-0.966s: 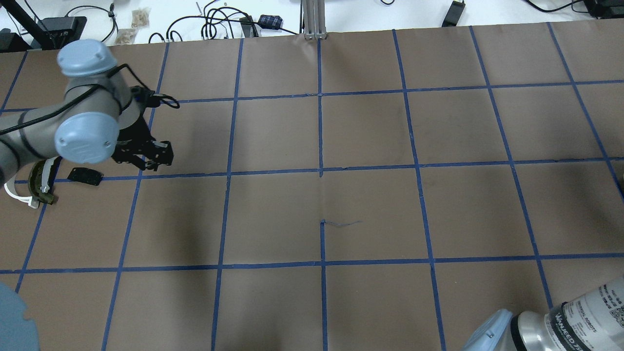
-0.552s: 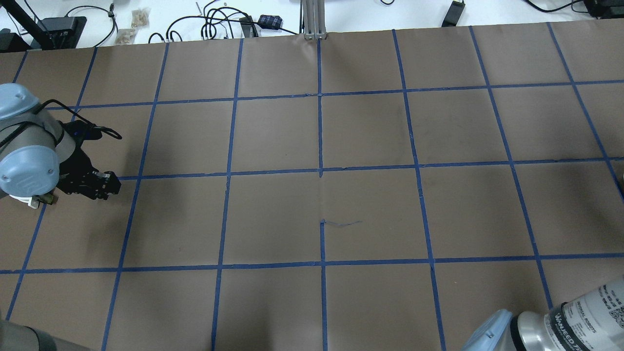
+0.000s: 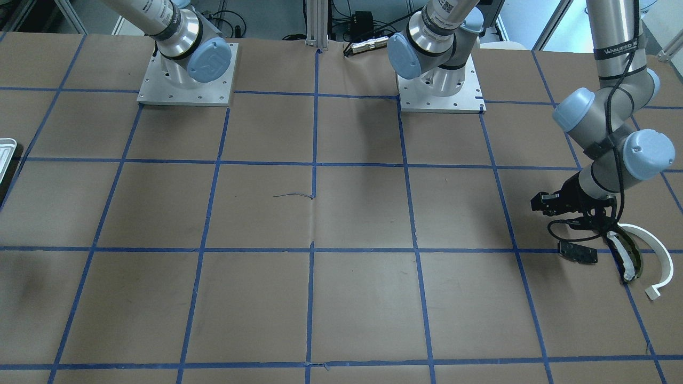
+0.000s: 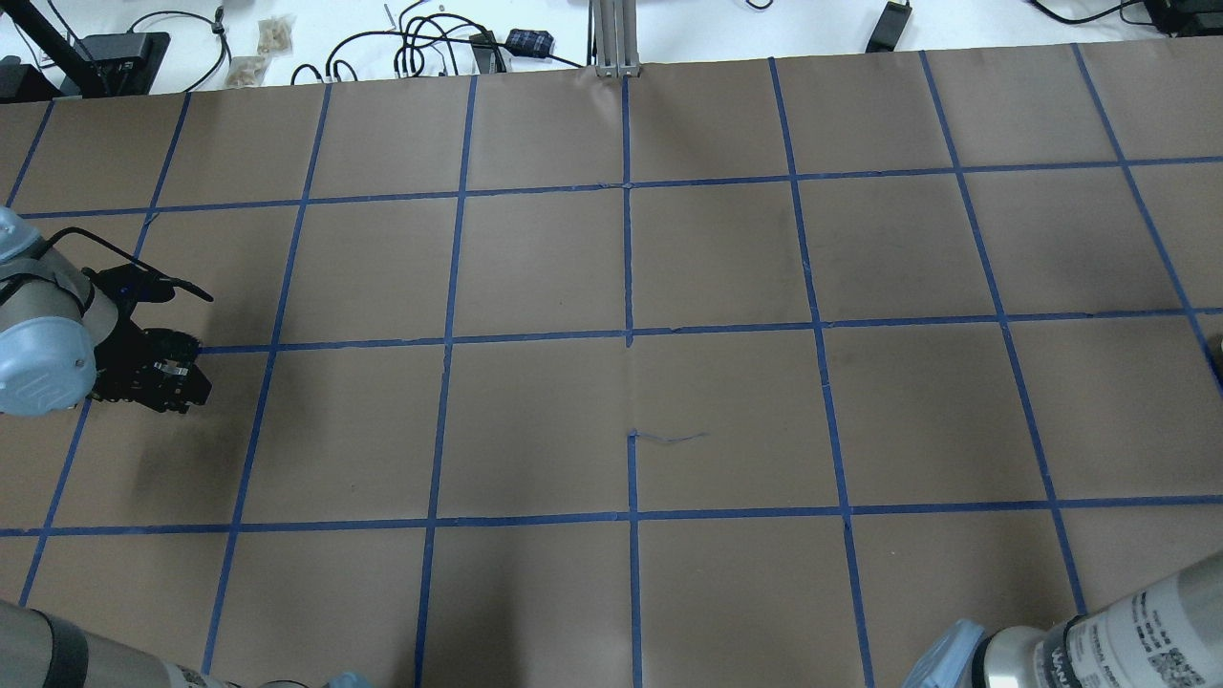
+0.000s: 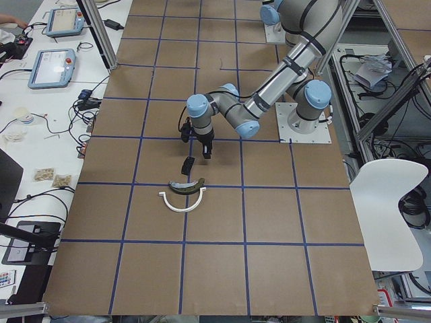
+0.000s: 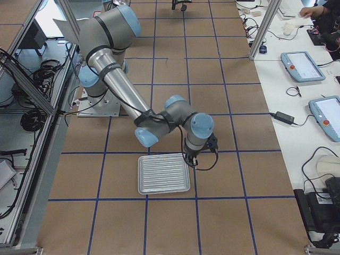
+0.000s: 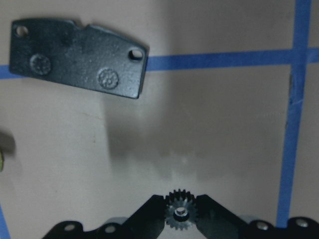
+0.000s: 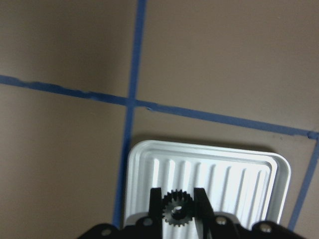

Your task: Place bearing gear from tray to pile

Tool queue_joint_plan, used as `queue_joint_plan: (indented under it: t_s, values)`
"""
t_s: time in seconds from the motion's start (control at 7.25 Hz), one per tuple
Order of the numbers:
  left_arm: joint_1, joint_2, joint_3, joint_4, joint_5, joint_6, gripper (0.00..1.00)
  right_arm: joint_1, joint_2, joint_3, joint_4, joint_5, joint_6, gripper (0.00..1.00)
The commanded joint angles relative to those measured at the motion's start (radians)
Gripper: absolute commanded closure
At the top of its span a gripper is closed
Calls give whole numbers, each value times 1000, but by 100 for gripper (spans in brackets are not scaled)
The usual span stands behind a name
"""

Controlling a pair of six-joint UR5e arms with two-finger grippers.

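Observation:
My right gripper is to put the black gear down on the mid-table blue tape junction (image 3: 315, 250), where the far strip ends.
My left gripper (image 7: 181, 219) is shut on a small black bearing gear (image 7: 181, 213) and holds it above the brown paper, near the flat black plate (image 7: 79, 59). In the front-facing view the left gripper (image 3: 538, 204) is beside the pile: black plate (image 3: 577, 253), olive curved piece with white wrap (image 3: 625, 255) and white arc strip (image 3: 660, 257). My right gripper (image 8: 176, 211) is shut on a second black gear (image 8: 175, 206) over the near rim of the ridged silver tray (image 8: 234, 174). The tray (image 6: 163, 174) lies below the right gripper (image 6: 189, 159).
The table is brown paper with a blue tape grid. The left arm's elbow joints (image 3: 643, 154) hang over the pile. The tray's corner (image 3: 5, 152) shows at the front-facing view's left edge. Two arm bases (image 3: 440, 80) stand at the table's back.
In the overhead view my left arm has swung left and toward the robot's side, and now covers the pile. The right arm has shifted slightly at the bottom right.

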Motion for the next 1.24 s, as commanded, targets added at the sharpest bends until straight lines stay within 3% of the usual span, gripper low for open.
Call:
queue_joint_plan:
  t_s: [0.0, 0.55, 0.83, 1.1]
  values:
    - [28, -23, 13, 32, -80, 6, 12, 243, -152, 5, 142, 2, 272, 83]
    - [-30, 50, 66, -29, -80, -60, 3, 745, -110, 40, 137, 77, 883, 83]
    - [-105, 112, 118, -148, -102, -186, 1, 954, -29, 46, 7, 107, 1161, 83]
    - [-190, 159, 145, -234, -163, -309, 0, 1108, 62, 101, -208, 134, 1437, 83]
